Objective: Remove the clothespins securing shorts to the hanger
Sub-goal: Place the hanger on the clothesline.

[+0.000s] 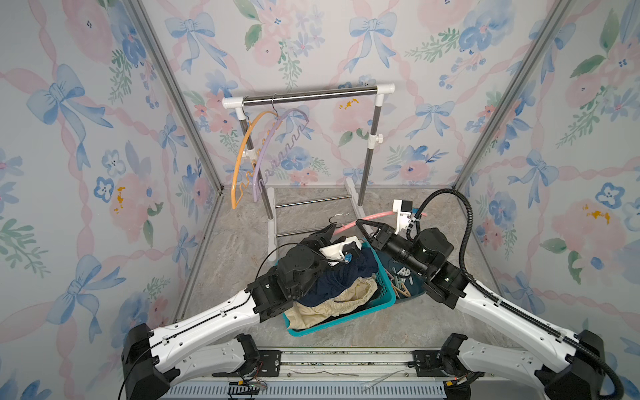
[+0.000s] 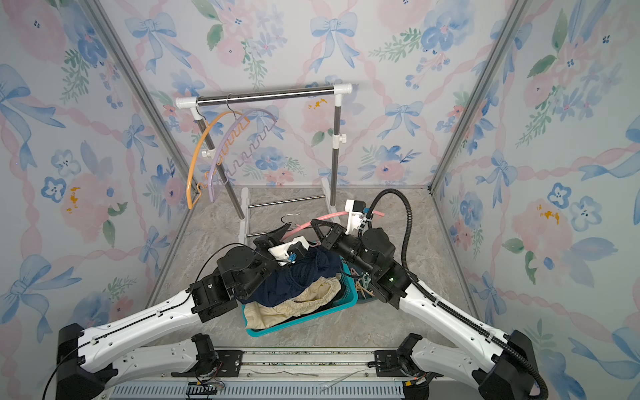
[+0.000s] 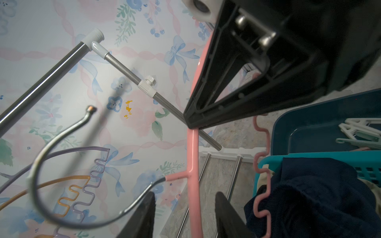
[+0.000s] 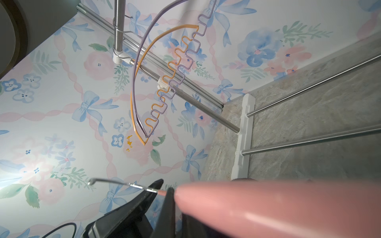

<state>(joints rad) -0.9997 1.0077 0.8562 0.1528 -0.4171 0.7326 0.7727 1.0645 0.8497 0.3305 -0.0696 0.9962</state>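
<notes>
I should have my left gripper grip the hanger's bar farther from the hook (image 3: 196, 230) before my right gripper opens, because my grippers crowd the pink hanger's wire hook.
A bare pink hanger (image 1: 375, 217) (image 2: 329, 216) is held in the air above the basket. My right gripper (image 4: 165, 188) is shut on the pink hanger (image 4: 268, 206) next to its wire hook (image 4: 115, 182). My left gripper (image 3: 185, 194) is open, and the hanger's pink bar (image 3: 193, 156) passes between its fingers without touching them. Navy shorts (image 1: 346, 275) (image 2: 298, 277) and cream shorts (image 1: 349, 298) lie heaped in the teal basket (image 1: 341, 325). Clothespins (image 1: 401, 280) (image 3: 358, 134) lie in a dark blue bin (image 3: 309, 123) beside it.
A metal garment rack (image 1: 311, 94) stands at the back. An orange hanger (image 1: 242, 149) and a purple hanger (image 1: 273, 145) hang from its left end. The rack's white feet and low cross rods (image 1: 311, 201) lie just behind the grippers. Flowered walls close in three sides.
</notes>
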